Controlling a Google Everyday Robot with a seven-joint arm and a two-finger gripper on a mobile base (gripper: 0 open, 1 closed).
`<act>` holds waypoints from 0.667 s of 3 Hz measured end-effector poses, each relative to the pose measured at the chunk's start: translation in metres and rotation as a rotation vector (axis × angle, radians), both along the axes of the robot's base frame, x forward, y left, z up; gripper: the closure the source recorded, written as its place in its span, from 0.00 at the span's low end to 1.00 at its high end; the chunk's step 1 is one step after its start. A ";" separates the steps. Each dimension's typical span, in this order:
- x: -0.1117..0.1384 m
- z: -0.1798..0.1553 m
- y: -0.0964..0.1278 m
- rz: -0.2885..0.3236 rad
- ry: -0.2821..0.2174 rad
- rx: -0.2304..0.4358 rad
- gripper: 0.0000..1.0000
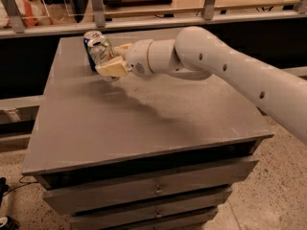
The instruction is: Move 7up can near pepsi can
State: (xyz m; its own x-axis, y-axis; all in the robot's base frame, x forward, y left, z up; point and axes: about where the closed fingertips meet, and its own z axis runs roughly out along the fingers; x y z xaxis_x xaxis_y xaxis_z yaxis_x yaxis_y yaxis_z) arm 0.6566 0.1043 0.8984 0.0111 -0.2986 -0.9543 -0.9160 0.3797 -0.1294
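I should let go of the 7up can on the grey table (117,75) next to the pepsi can, on the side toward my arm.
My gripper (114,61) is shut on the 7up can (101,53), a pale silver can, and holds it upright at the far left of the grey table (144,123). The can is just in front of the pepsi can (89,44), a dark blue can with a silver top, and covers most of it. I cannot tell whether the 7up can rests on the table or hangs just above it. My white arm (225,75) reaches in from the right.
The table is a grey cabinet with drawers (153,190) in its front. A rail with posts (144,18) runs behind the table. Speckled floor (273,195) lies to the right.
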 end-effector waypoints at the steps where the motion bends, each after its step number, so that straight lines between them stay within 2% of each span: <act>1: 0.016 -0.009 -0.004 -0.089 0.007 0.050 1.00; 2: 0.025 -0.019 -0.018 -0.174 0.015 0.087 1.00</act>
